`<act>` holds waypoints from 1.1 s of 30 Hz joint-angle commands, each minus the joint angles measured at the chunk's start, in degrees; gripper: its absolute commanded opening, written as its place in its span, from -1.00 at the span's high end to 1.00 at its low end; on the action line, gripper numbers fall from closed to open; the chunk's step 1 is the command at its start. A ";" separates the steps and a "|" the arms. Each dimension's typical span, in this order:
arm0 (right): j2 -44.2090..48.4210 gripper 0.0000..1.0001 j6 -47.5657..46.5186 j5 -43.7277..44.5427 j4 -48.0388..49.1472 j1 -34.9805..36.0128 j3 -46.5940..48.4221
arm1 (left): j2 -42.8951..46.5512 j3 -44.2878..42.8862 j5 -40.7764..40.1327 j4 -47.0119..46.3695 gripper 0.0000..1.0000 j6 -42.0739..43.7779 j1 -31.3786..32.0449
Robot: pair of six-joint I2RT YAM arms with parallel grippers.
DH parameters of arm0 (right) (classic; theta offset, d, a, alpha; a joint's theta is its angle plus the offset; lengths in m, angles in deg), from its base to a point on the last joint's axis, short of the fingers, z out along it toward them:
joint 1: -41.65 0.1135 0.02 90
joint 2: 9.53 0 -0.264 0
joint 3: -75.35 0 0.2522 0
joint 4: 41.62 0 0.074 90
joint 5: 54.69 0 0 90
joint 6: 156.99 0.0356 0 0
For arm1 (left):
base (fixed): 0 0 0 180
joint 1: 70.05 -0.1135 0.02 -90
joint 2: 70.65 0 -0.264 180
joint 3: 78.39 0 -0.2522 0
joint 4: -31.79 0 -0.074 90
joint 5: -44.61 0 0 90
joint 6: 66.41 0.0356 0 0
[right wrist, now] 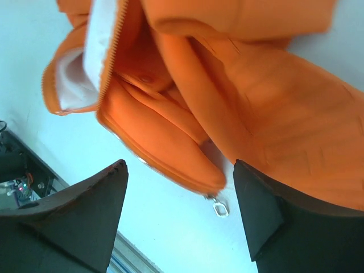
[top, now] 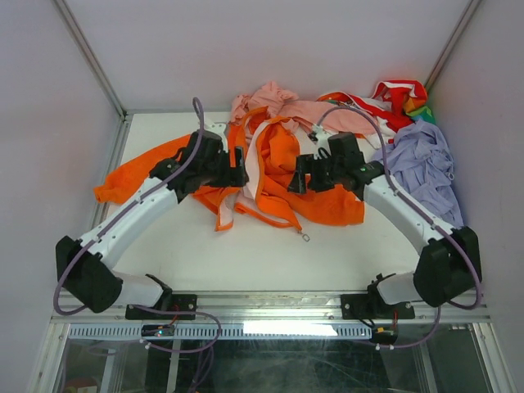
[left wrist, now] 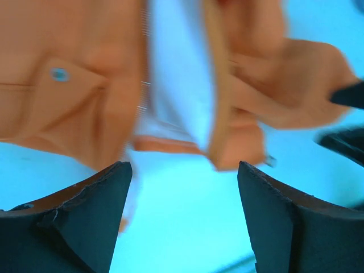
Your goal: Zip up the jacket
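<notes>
I will move my left gripper next to the orange jacket's zipper edge (top: 284, 214) (left wrist: 220, 132) just above the hem by the zipper pull, and close it there.
The orange jacket (top: 278, 164) lies crumpled and unzipped on the white table, its pale lining (top: 255, 151) showing along the front edges. A small metal zipper pull (top: 304, 238) hangs off its near hem. My left gripper (top: 241, 173) hovers over the jacket's left half, open and holding nothing. In the left wrist view the gripper (left wrist: 183, 165) frames blurred orange fabric (left wrist: 74, 85) and lining. My right gripper (top: 296, 182) hangs open above the right front panel. In the right wrist view the zipper pull (right wrist: 220, 209) lies between the open fingers (right wrist: 85, 222), just below the jacket hem (right wrist: 170, 165).
A pale pink garment (top: 274, 98) is heaped at the back, a red multicoloured one (top: 401, 92) in the back right corner, and a lilac garment (top: 422, 164) along the right side. A metal rail (top: 270, 303) borders the table's near edge.
</notes>
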 commanded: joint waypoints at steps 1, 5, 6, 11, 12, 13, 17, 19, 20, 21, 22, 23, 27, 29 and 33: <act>5.08 -0.55 3.55 3.53 4.86 -1.37 -7.08 | 3.83 4.35 4.65 -6.26 -0.57 -10.63 8.82; 8.08 -0.55 7.48 6.15 12.10 -1.54 -12.82 | 3.50 11.29 5.62 -16.49 -0.57 -18.56 13.05; 8.60 -0.55 8.34 6.58 13.46 -1.52 -13.89 | 3.11 12.96 5.07 -18.89 -0.57 -20.24 13.93; 10.98 -0.55 11.30 7.53 19.14 -1.54 -18.07 | 1.17 22.62 3.15 -35.49 -0.57 -28.61 16.32; 11.16 -0.55 11.33 7.44 19.65 -1.48 -18.46 | 0.72 24.83 2.93 -38.81 -0.57 -31.26 16.58; 11.19 -0.55 11.10 7.43 19.89 -1.53 -18.71 | -0.06 26.10 2.50 -41.52 -0.56 -32.88 16.94; 11.04 -0.55 9.66 6.66 20.16 -1.54 -19.41 | -5.12 27.35 -1.76 -48.88 -0.52 -34.82 19.94; 11.40 -0.55 9.47 6.22 20.82 -1.54 -20.00 | -7.49 26.58 -5.00 -51.13 -0.50 -34.53 20.88; 11.71 -0.55 9.37 5.86 21.20 -1.53 -20.36 | -8.77 26.44 -5.75 -52.54 -0.49 -34.39 21.01; 12.14 -0.55 9.27 5.67 21.40 -1.54 -20.75 | -10.25 26.03 -6.49 -53.96 -0.48 -34.21 21.13; 12.40 -0.55 9.12 5.44 21.46 -1.54 -21.11 | -11.46 25.64 -7.17 -55.10 -0.47 -34.11 21.22; 12.78 -0.55 9.01 5.28 21.58 -1.54 -21.38 | -12.78 25.07 -7.35 -56.24 -0.46 -33.52 21.24; 14.79 -0.55 8.63 4.59 21.81 -1.54 -22.91 | -16.30 22.09 -9.32 -57.17 -0.17 -30.66 21.46; 16.01 -0.55 8.14 4.28 21.69 -1.53 -23.36 | -14.28 21.81 -10.51 -56.72 0.20 -27.74 21.37; 17.76 -0.55 5.59 0.86 21.89 -1.54 -23.78 | -7.54 21.85 -7.55 -56.26 0.77 -18.54 19.58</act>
